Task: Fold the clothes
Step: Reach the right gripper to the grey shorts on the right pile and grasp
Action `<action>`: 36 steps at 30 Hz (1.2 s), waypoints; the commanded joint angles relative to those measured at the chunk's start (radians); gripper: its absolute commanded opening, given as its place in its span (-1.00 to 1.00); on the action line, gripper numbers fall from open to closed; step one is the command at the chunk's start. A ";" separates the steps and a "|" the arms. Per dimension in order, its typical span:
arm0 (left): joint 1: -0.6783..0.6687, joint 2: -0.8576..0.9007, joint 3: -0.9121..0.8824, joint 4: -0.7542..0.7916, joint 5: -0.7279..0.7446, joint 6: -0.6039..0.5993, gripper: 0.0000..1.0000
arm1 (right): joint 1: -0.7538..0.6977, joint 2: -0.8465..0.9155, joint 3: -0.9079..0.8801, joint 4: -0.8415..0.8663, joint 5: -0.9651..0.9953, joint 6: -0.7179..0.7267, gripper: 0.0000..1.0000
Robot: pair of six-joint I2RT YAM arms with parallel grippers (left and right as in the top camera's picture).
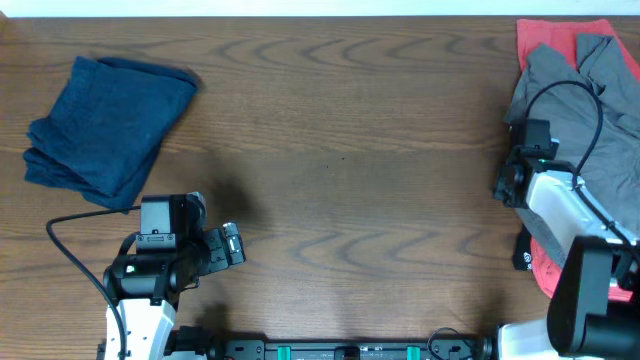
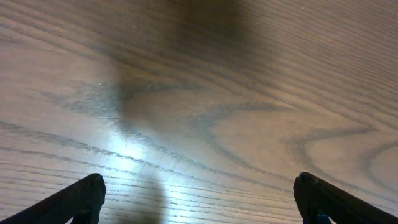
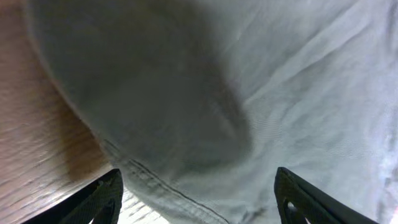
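The grey garment is lying rumpled on the red cloth, far from my left gripper. My right gripper will first grab the hem (image 3: 174,194) and pull it toward the middle.
A folded dark blue cloth (image 1: 105,125) lies at the table's far left. A rumpled grey garment (image 1: 590,120) lies on a red cloth (image 1: 560,35) at the right edge. My right gripper (image 1: 507,182) is open at the grey garment's left hem; the right wrist view shows the grey fabric (image 3: 249,106) and its seam between the spread fingers (image 3: 199,199). My left gripper (image 1: 232,245) is open and empty above bare wood near the front left, with only table between its fingers (image 2: 199,199).
The wooden table (image 1: 340,160) spans the view. The right arm's white body and black cable lie over the grey garment's lower part. Red cloth also shows under the arm (image 1: 543,270) at the front right.
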 commanded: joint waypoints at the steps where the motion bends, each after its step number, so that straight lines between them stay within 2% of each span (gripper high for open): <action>1: -0.003 0.000 0.023 -0.003 0.005 -0.006 0.96 | -0.013 0.027 0.018 0.008 -0.044 0.025 0.54; 11: -0.003 0.000 0.023 -0.011 0.005 -0.006 0.96 | -0.013 0.037 0.008 0.029 -0.073 0.025 0.48; 15: -0.003 0.000 0.023 -0.014 0.005 -0.006 0.96 | -0.013 0.037 -0.015 0.046 -0.074 0.026 0.32; 17: -0.003 0.000 0.023 -0.014 0.005 -0.006 0.96 | -0.013 0.037 -0.020 0.049 -0.074 0.026 0.10; 20: -0.003 0.000 0.023 -0.014 0.005 -0.006 0.96 | -0.013 0.037 -0.020 0.050 -0.074 0.026 -0.43; 22: -0.003 0.000 0.023 -0.014 0.005 -0.006 0.96 | -0.013 0.037 -0.020 0.049 -0.074 0.026 -0.63; 23: -0.003 0.000 0.023 -0.014 0.005 -0.006 0.96 | -0.013 0.037 -0.020 0.050 -0.074 0.026 -0.65; 25: -0.003 0.000 0.023 -0.015 0.005 -0.006 0.96 | -0.013 0.037 -0.020 0.052 -0.074 0.025 -0.59; 29: -0.003 0.000 0.023 -0.014 0.005 -0.006 0.96 | -0.013 0.037 -0.020 0.053 -0.074 0.025 -0.62; 31: -0.003 0.000 0.023 -0.014 0.005 -0.006 0.95 | -0.013 0.037 -0.020 0.052 -0.075 0.025 -0.24; 32: -0.003 0.000 0.023 -0.014 0.005 -0.006 0.96 | -0.013 0.037 -0.020 0.052 -0.077 0.025 -0.11; 36: -0.003 0.000 0.023 -0.014 0.005 -0.006 0.96 | -0.013 0.038 -0.022 0.055 -0.100 0.026 -0.09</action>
